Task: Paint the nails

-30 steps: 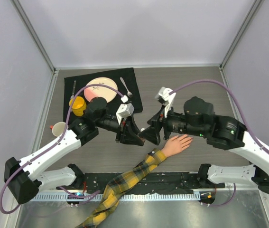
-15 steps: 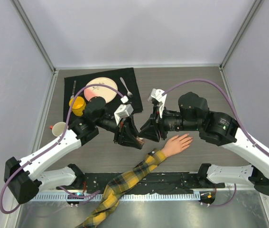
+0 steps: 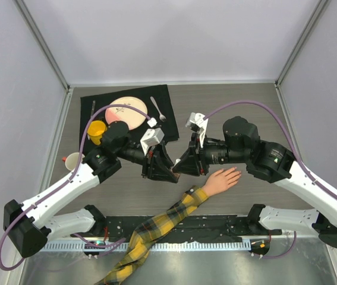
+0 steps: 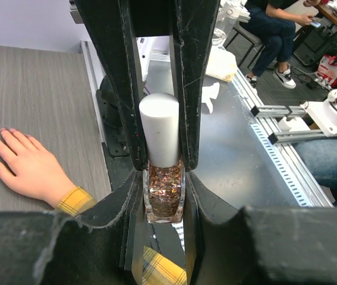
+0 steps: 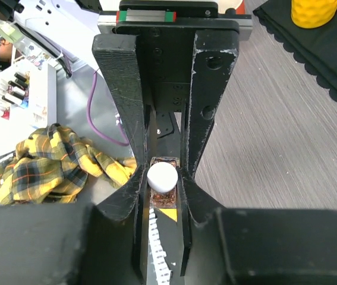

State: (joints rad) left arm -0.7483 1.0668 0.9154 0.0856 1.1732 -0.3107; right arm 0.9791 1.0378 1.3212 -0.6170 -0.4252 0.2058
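Note:
Next, my right gripper opens, as the white cap leans end-on toward it, and my left gripper needs to tip the bottle more upright so that my right gripper can take the cap's side (image 4: 160,132).
My left gripper (image 3: 167,171) is shut on the body of a glitter nail polish bottle (image 4: 164,193), held above the table left of the mannequin hand (image 3: 220,180). My right gripper (image 3: 183,168) faces it from the right. Its fingers (image 4: 195,89) press both sides of the bottle's white cap (image 4: 159,127), which shows end-on in the right wrist view (image 5: 162,176). The hand lies palm down with spread fingers, and its small pinkish nails (image 4: 3,129) point away from the plaid sleeve (image 3: 162,222).
A black mat (image 3: 165,95) at the back left carries a pink plate (image 3: 126,111), a yellow cup (image 3: 97,132) and a fork (image 3: 157,108). An orange-red cup with a white inside (image 3: 73,160) stands by the left arm. The sleeve trails over the near table edge.
My right gripper moved left to the bottle and closed its jaws round the white cap. The left gripper kept hold of the bottle and shifted only slightly.

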